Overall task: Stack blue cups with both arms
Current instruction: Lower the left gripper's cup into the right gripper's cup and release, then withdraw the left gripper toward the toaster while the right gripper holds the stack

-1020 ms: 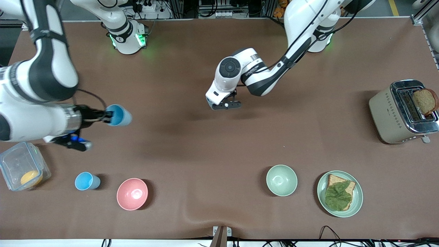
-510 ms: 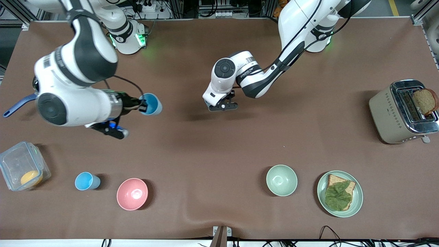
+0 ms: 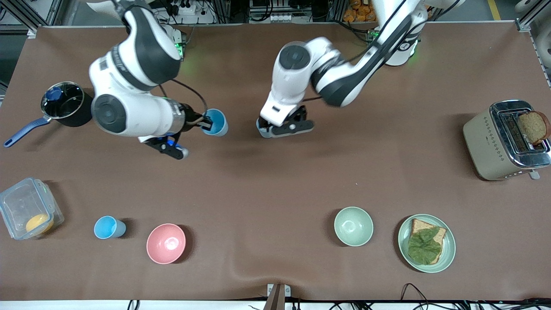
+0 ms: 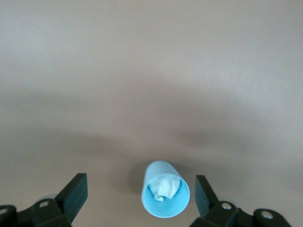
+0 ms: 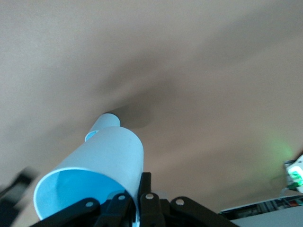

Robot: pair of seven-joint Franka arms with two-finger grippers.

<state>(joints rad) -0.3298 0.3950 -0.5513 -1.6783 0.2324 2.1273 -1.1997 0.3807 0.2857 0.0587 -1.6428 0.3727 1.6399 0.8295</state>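
Observation:
My right gripper is to let go of its blue cup inside the paler blue cup [image 3: 267,121] [image 5: 98,130] that stands under my left gripper.
My right gripper [image 3: 205,123] is shut on the rim of a blue cup [image 3: 216,122], carried tilted over the table's middle. In the right wrist view the fingers [image 5: 143,183] pinch that cup's wall [image 5: 106,158]. A second, paler blue cup [image 3: 261,128] stands on the table under my left gripper [image 3: 285,127], which is open. In the left wrist view this cup [image 4: 165,195], with something crumpled and white inside, sits between the spread fingers [image 4: 75,193] untouched. A third blue cup [image 3: 109,227] stands nearer the front camera, beside the pink bowl [image 3: 166,243].
A black pot with a blue handle [image 3: 64,103] and a clear container [image 3: 26,213] lie at the right arm's end. The pale green bowl [image 3: 353,226], a plate with bread and lettuce [image 3: 426,243] and a toaster [image 3: 503,142] are toward the left arm's end.
My right arm has swung its blue cup toward the table's middle, closer to the left gripper. The left gripper has opened and its arm has risen; the paler cup now shows beneath it.

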